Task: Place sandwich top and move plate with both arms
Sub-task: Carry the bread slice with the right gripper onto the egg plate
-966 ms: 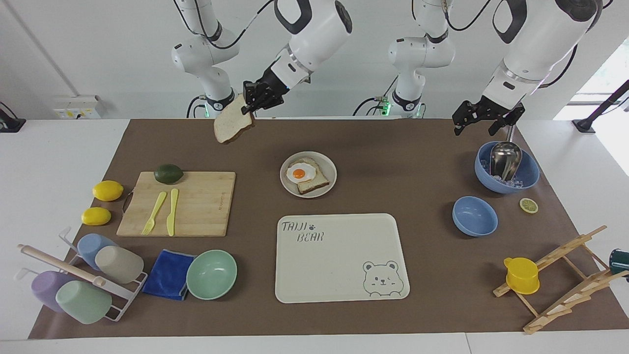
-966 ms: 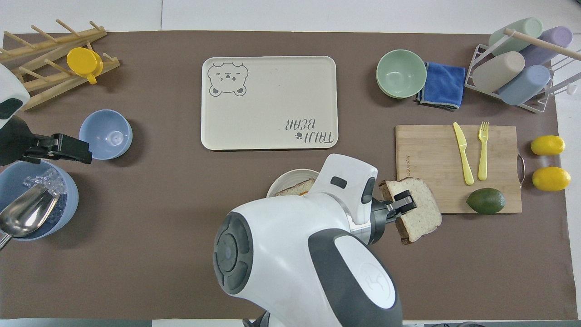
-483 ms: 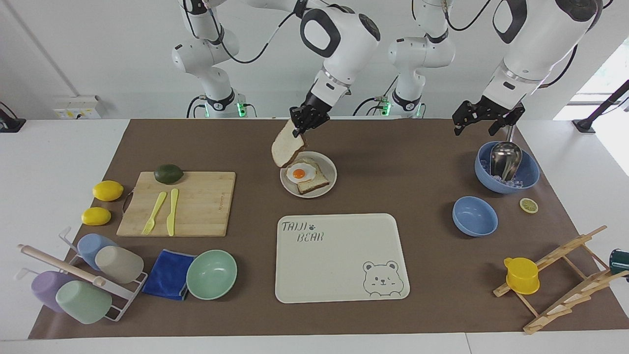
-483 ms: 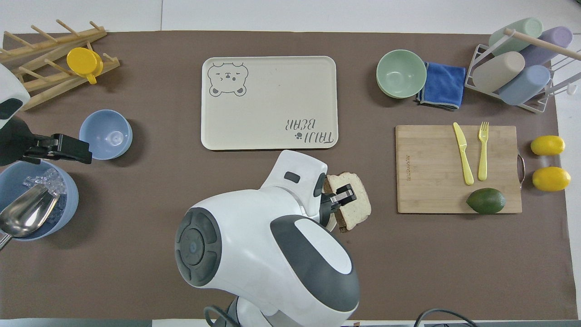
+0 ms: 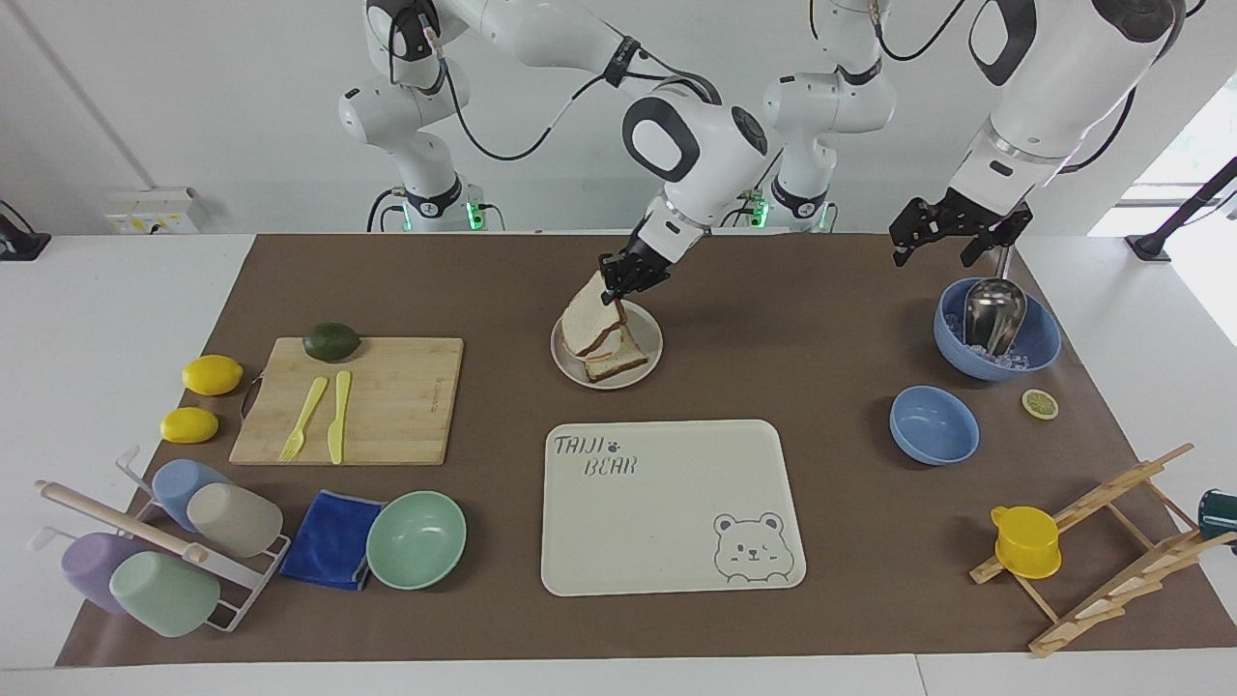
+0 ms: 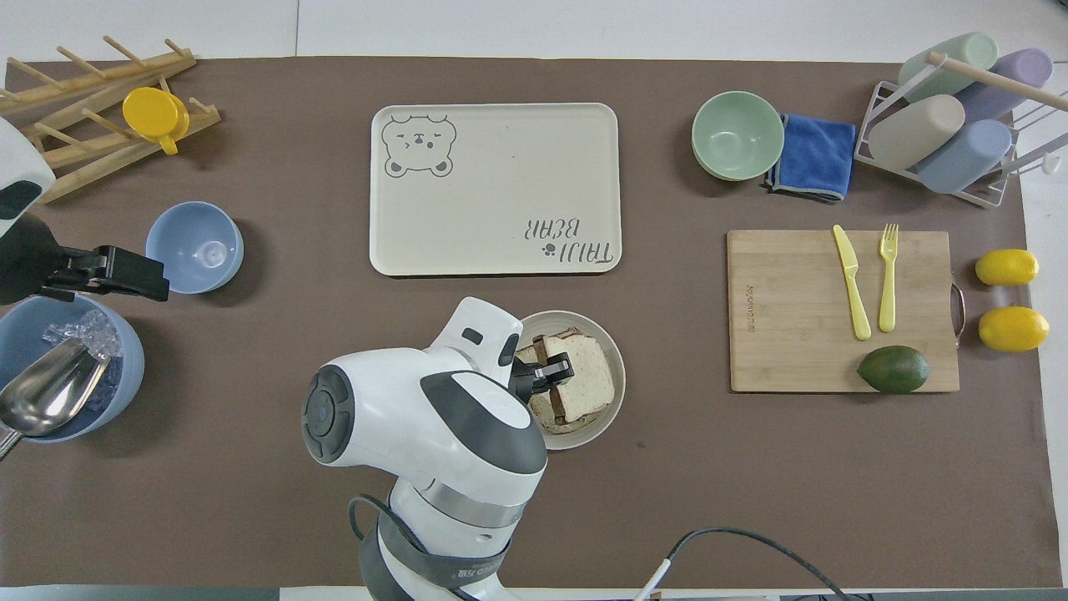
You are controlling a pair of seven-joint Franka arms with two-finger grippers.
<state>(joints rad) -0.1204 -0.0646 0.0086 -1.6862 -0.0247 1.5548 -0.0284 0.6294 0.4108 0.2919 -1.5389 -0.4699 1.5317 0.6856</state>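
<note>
Next, my right gripper releases the sandwich top on the other bread slice in the middle of the plate [image 6: 551, 381]. The top is now held tilted over the plate.
My right gripper [image 5: 626, 280] is shut on the upper edge of the sandwich top [image 5: 590, 326], a light-brown bread slice. It holds the slice tilted over the plate [image 5: 651, 364], and the slice's lower edge is down by the other bread slice [image 5: 618, 365] that lies there. The egg is hidden under it. In the overhead view the right gripper [image 6: 552, 372] and the sandwich top [image 6: 591, 389] sit within the plate's rim [image 6: 616, 399]. My left gripper [image 5: 934, 253] waits open and empty over the large blue bowl [image 5: 1039, 346].
The bear-printed tray [image 5: 667, 541] lies just farther from the robots than the plate. A cutting board [image 5: 387, 425] with an avocado, a knife and a fork lies toward the right arm's end. The large blue bowl holds ice and a metal scoop [image 5: 993, 311]; a small blue bowl [image 5: 933, 425] stands near it.
My right gripper has carried the sandwich top from over the mat beside the cutting board across to the plate and down onto the egg slice. The left arm has not moved.
</note>
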